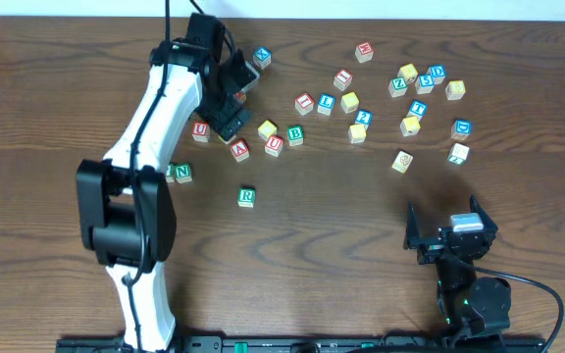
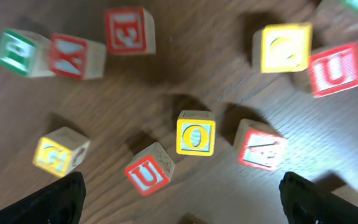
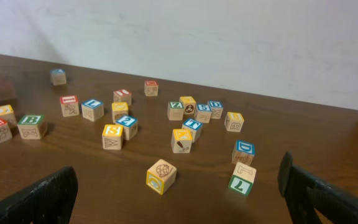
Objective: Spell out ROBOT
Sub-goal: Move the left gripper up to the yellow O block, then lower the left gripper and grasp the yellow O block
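Observation:
My left gripper is going to grab the sides of the yellow O cube [image 2: 195, 132], which is between a red U cube and the red A cube.
The green R cube [image 1: 246, 196] sits alone on the wood in front of the scattered cubes. Behind it, the green B cube [image 1: 295, 135] [image 3: 31, 124] lies beside a red U cube [image 1: 274, 145] and a yellow cube [image 1: 267, 128]. My left gripper [image 1: 233, 103] [image 2: 185, 211] hangs open over the left cluster. In the left wrist view a yellow O cube [image 2: 196, 132] lies just ahead of the jaws, between a red U cube [image 2: 148, 169] and another red cube [image 2: 261, 146]. My right gripper [image 1: 449, 221] [image 3: 179, 205] stands open at the front right, holding nothing.
Green F and N cubes [image 1: 177, 173] lie left of the R. Several more yellow, blue and red cubes spread across the back right [image 1: 410, 98]. A yellow cube [image 3: 161, 176] and a green-faced cube [image 3: 242, 180] lie closest to the right gripper.

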Controlling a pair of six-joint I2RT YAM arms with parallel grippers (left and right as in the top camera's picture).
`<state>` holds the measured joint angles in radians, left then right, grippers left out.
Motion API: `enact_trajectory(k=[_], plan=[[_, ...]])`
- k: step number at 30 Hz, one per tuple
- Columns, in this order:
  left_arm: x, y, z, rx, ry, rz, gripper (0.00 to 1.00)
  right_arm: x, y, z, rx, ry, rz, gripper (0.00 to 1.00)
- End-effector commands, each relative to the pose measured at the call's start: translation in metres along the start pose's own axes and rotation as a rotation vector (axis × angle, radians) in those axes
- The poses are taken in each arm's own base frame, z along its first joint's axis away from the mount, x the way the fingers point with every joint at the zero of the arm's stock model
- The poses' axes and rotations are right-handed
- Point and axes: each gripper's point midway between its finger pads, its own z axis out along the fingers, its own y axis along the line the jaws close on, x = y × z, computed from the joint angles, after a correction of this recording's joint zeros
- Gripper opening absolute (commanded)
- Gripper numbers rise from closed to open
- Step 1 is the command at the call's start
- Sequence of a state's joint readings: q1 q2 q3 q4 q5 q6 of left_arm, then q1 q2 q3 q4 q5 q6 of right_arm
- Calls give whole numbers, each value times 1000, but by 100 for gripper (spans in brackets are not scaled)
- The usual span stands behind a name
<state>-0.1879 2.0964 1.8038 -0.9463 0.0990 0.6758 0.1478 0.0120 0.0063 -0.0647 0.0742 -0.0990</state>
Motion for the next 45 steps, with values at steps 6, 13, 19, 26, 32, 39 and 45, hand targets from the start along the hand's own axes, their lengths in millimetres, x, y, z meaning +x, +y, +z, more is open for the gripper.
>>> enact_trajectory(k=[6,13,19,26,32,39,45], plan=[[9,15,29,14,30,3,98,0,-1,0,2,-1,-10,99],[1,22,33,-9,-2,5,95,0,-1,0,2,-1,-10,99],[-3,24,34,-20,-16,6,76,0,-1,0,2,-1,-10,99],[4,20,54,9,21,3,74,0,-1,0,2,-1,-10,99],[12,15,72,38,60,2,74,0,-1,0,2,-1,-10,99],[15,12,71,47,71,3,73,0,-1,0,2,-1,-10,99],[12,2,69,61,84,22,70,0,-1,0,2,-1,-10,99]])
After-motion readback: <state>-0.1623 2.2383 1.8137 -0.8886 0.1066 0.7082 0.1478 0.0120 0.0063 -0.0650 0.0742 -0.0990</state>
